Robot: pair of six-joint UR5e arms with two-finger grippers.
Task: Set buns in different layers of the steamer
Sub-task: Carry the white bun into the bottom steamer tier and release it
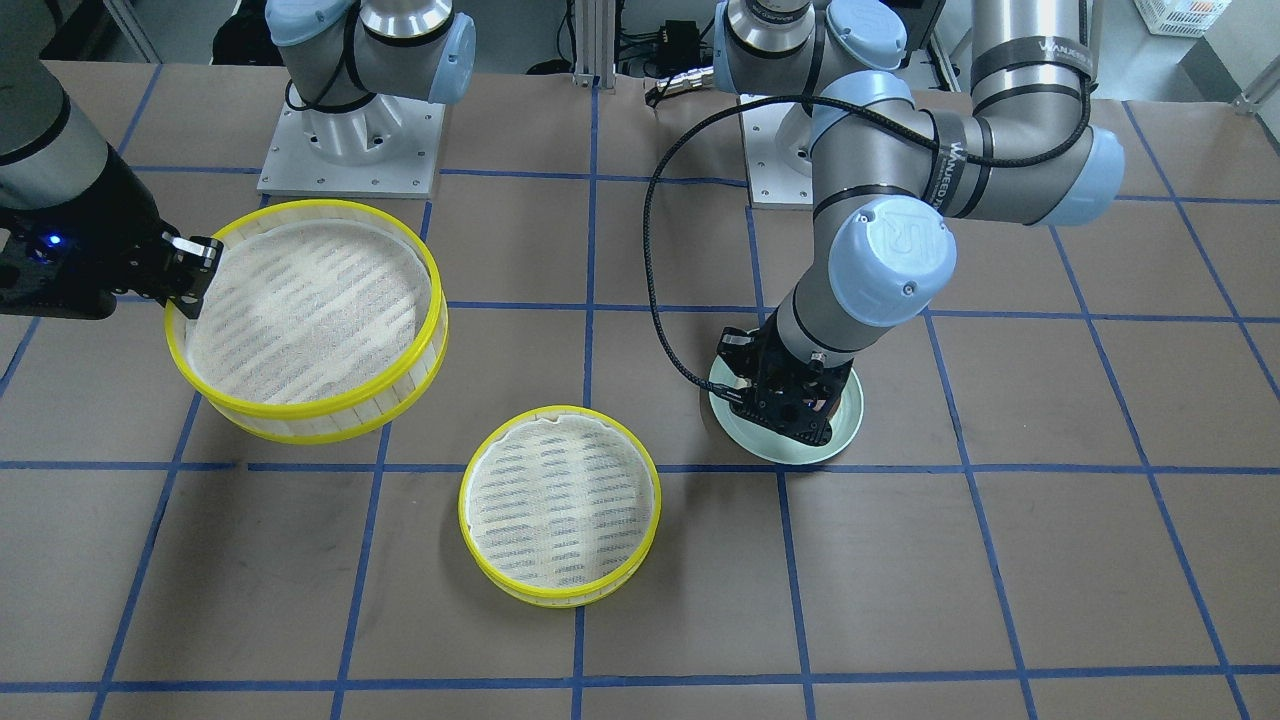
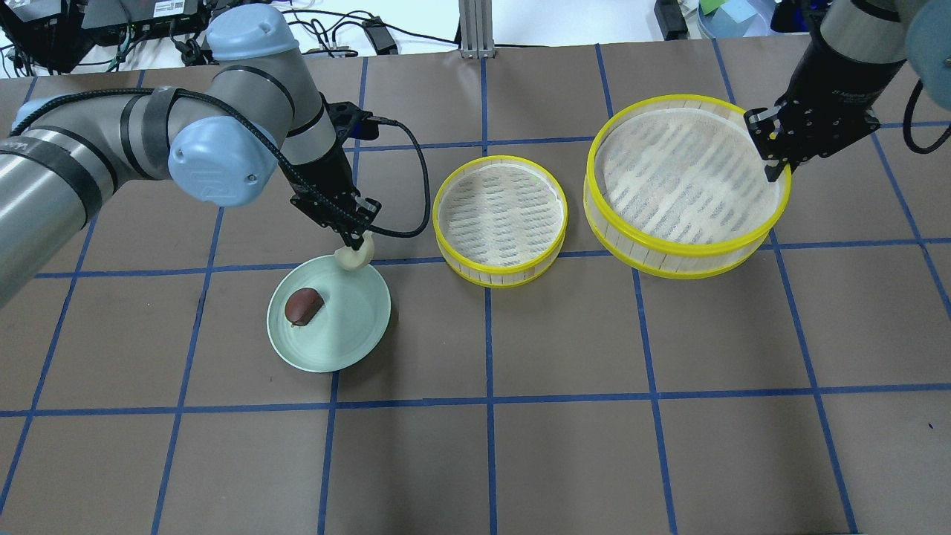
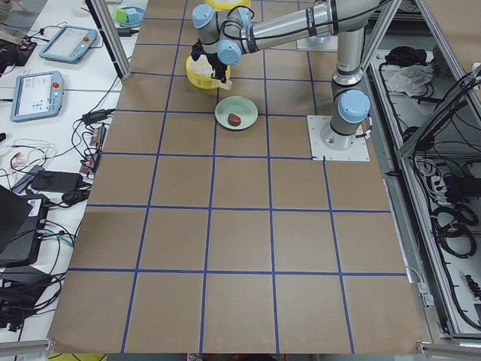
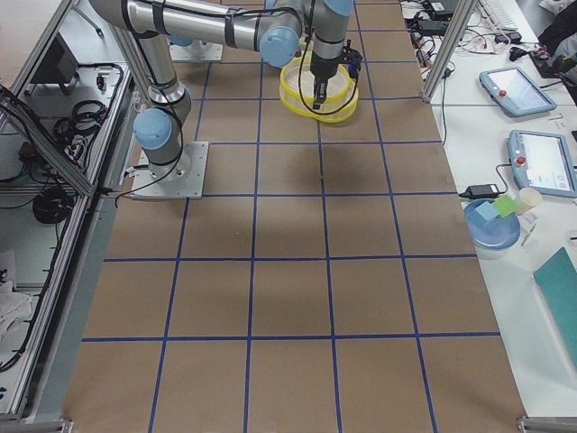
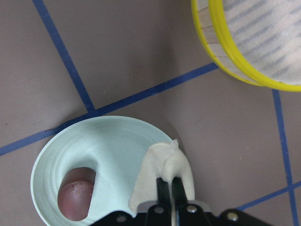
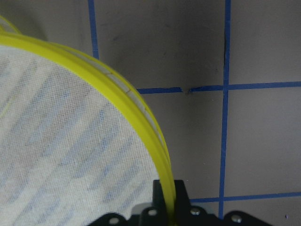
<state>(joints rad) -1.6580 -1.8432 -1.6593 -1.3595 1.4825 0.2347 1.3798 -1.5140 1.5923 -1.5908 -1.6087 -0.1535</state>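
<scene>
Next, I release the cream-white bun with my left gripper inside the empty steamer layer (image 1: 607,529), off centre, away from the raised layer.
My left gripper (image 2: 357,239) is shut on the cream-white bun (image 2: 355,257) and holds it over the far rim of the pale green plate (image 2: 349,338). In the left wrist view the fingers (image 5: 163,187) pinch the bun (image 5: 162,162). The dark reddish-brown bun (image 2: 303,306) lies on the plate, and it also shows in the left wrist view (image 5: 75,200). My right gripper (image 2: 773,160) is shut on the yellow rim of one steamer layer (image 2: 683,178), holding it raised and slightly tilted. The other steamer layer (image 2: 499,215) sits empty on the table.
The brown table is marked with a blue tape grid. In the front-facing view the raised layer (image 1: 310,310) hangs left of the resting layer (image 1: 560,500), and the plate (image 1: 850,425) lies to the right under the left wrist. Both arm bases stand at the robot's edge.
</scene>
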